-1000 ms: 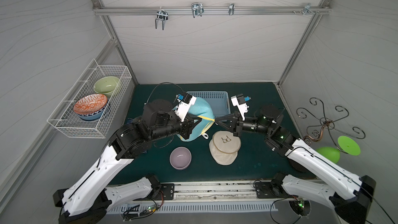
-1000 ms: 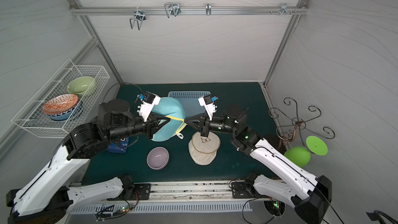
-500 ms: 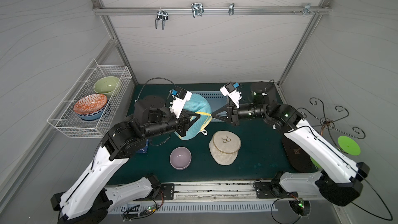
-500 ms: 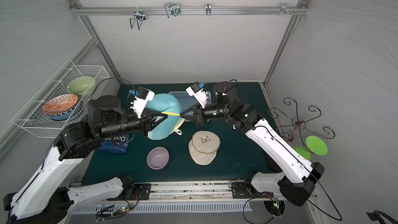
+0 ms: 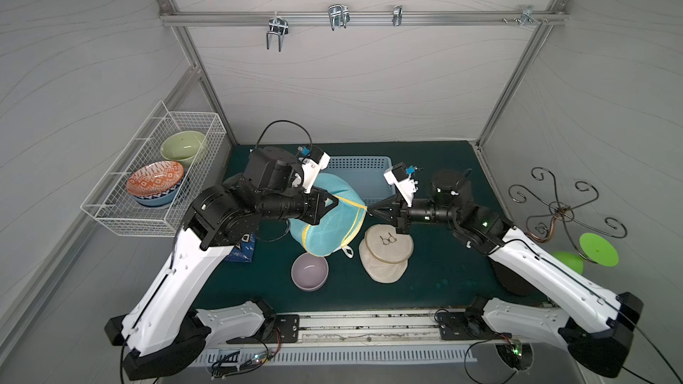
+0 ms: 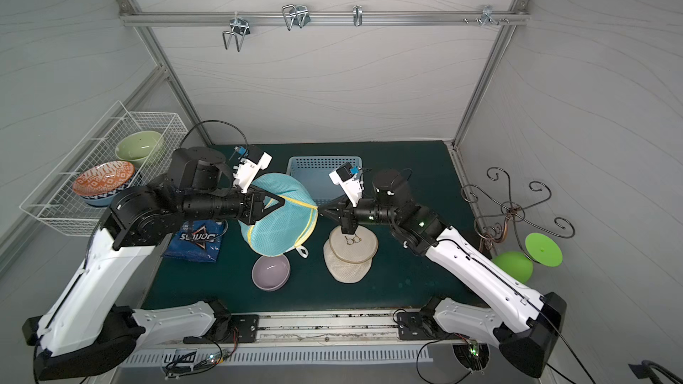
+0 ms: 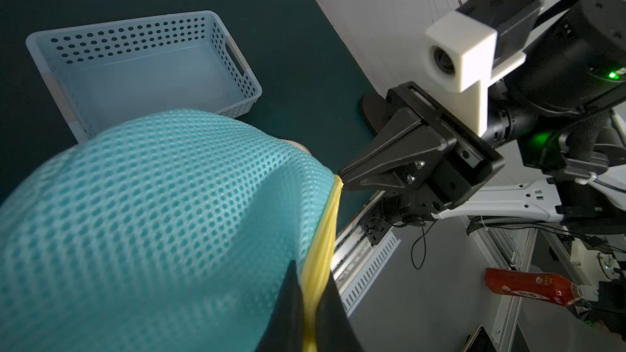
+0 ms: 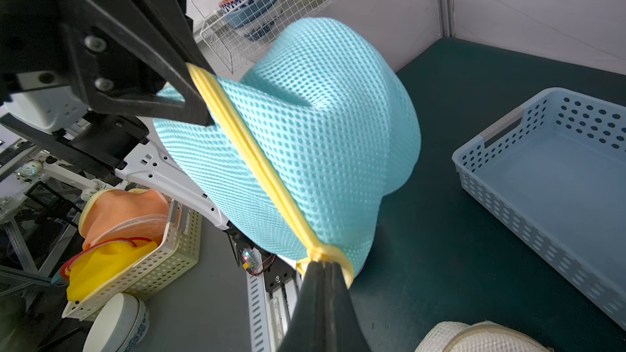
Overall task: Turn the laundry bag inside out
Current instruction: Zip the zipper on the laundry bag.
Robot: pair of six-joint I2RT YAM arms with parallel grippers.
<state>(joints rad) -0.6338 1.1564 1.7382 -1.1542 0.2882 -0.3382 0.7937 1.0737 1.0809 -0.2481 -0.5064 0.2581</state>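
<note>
My right gripper will open and take the laundry bag's rim nearer the white loop [image 5: 357, 225], because my grippers pull the bag's yellow rim tight and its opening flat.
A light-blue mesh laundry bag [image 5: 330, 223] [image 6: 284, 221] with a yellow rim hangs above the green mat between my two arms. My left gripper [image 5: 334, 202] [image 6: 281, 201] [image 7: 313, 286] is shut on one end of the yellow rim. The other end is pinched by my right gripper [image 5: 369, 209] [image 6: 320, 210] [image 8: 323, 265], which is also shut. The yellow rim [image 8: 257, 164] is pulled taut in a straight line between them, and the mesh body bulges to both sides of it. The bag's mouth is pulled flat, so its inside is hidden.
A pale-blue perforated basket [image 5: 360, 179] sits behind the bag. A beige mesh bag [image 5: 386, 253] and a lilac bowl [image 5: 309, 271] lie in front. A blue chip bag [image 6: 197, 241] is at the left. A wire rack with bowls [image 5: 159, 175] hangs on the left wall.
Both arms have moved, the left gripper slightly left, the right one forward, still holding the bag's rim. The rim is now stretched straight between them.
</note>
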